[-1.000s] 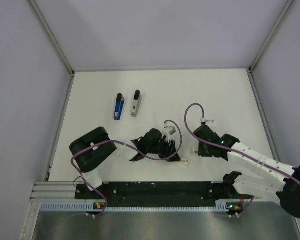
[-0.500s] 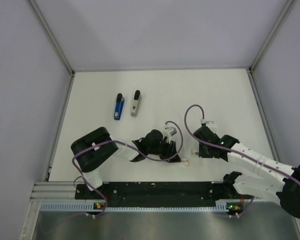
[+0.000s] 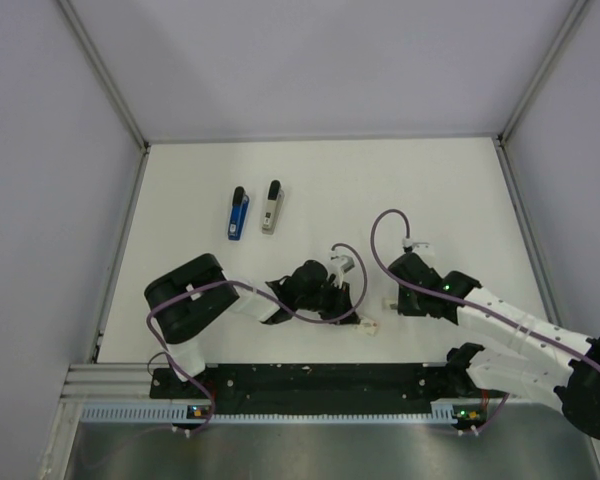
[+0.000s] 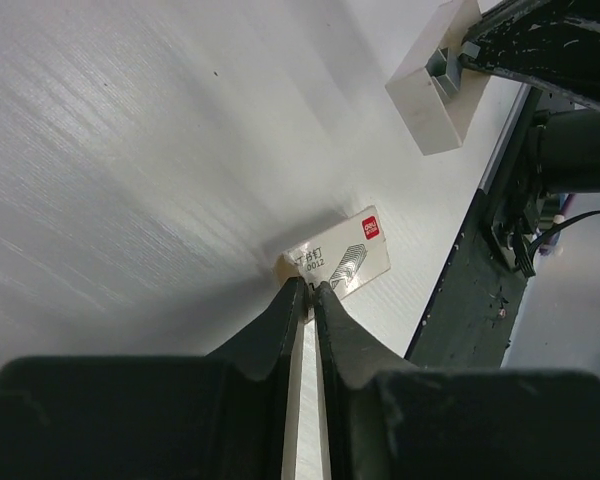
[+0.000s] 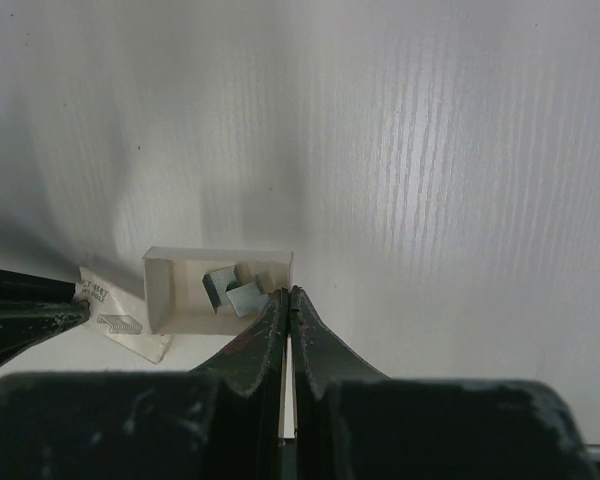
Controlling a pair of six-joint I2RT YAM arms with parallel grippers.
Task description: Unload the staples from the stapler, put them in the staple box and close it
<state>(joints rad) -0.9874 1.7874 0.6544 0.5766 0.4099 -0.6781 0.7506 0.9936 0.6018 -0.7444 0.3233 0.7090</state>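
My left gripper should close on the sleeve's open end [image 4: 284, 268] and straighten it before the tray slides in, because the sleeve slants past the tray.
A blue stapler [image 3: 238, 214] and a grey stapler [image 3: 271, 207] lie side by side at the back left, far from both grippers. My left gripper [image 3: 352, 316] is shut on the edge of a flat staple-box sleeve [image 4: 337, 262] with a red label, resting on the table. My right gripper [image 5: 288, 292] is shut on the wall of the small open white box tray [image 5: 170, 285], which holds two strips of staples [image 5: 230, 291]. In the left wrist view the tray [image 4: 435, 85] sits up right. The sleeve [image 5: 120, 322] lies just left of the tray.
The black mounting rail [image 3: 310, 380] runs along the near edge, close behind both grippers. Grey walls enclose the white table [image 3: 400, 190] at left, back and right. The left gripper's fingers [image 5: 20, 310] enter the right wrist view from the left.
The left arm has shifted slightly to the right, and its jaws have just closed on the sleeve. The right arm has barely moved.
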